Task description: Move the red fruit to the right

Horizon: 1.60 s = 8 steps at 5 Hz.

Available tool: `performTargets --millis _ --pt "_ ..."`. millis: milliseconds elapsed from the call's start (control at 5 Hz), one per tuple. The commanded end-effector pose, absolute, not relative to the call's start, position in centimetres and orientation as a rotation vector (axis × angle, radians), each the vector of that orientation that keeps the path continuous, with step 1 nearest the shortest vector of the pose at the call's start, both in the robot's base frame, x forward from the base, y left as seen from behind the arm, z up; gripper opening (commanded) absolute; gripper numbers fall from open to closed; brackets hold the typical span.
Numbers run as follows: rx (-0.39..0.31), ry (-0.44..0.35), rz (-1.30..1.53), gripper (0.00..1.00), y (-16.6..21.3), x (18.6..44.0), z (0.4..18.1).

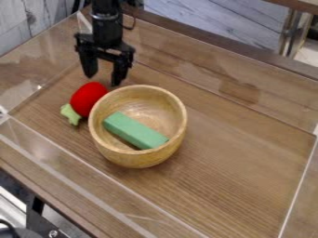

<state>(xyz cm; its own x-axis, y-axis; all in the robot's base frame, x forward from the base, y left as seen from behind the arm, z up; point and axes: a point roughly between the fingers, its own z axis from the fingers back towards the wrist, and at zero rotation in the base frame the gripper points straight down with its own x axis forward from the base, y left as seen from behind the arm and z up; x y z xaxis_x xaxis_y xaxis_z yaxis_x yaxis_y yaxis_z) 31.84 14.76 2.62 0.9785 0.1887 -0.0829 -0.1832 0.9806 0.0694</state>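
Note:
Next, I rise slightly, open wider and close around the fruit's body (88, 95) before lifting, since my gripper's fingers are behind the red fruit, close to the bowl's rim.
The red fruit (87, 96) is small, round and matte, with a green leafy end (71, 113) at its lower left. It lies on the wooden table, touching the left outer wall of the wooden bowl (168, 147). My gripper (106, 72) hangs just above and behind the fruit, pointing straight down. Its two dark fingers (89, 65) stand apart, open, with nothing between them. The fingertips are level with the fruit's top, close to it but not around it.
Inside the bowl lies a green rectangular block (133, 130). Clear plastic walls (25, 102) fence the table on the left and front. To the right of the bowl the wooden table (255, 139) shows bare wood.

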Motion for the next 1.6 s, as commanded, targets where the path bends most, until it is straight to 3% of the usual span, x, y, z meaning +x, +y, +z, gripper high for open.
performTargets --millis 0,200,800,1000,1400 --pt "0.091 0.042 0.233 1.0 14.8 32.7 4.0" --pt "0.091 0.05 0.276 0.0 14.2 32.5 3.7" --pt "0.054 -0.032 0.156 0.0 13.2 32.7 9.6" --pt "0.051 -0.016 0.145 1.0 14.2 31.6 9.2" --pt "0.053 0.015 0.147 1.0 16.4 29.7 7.7"
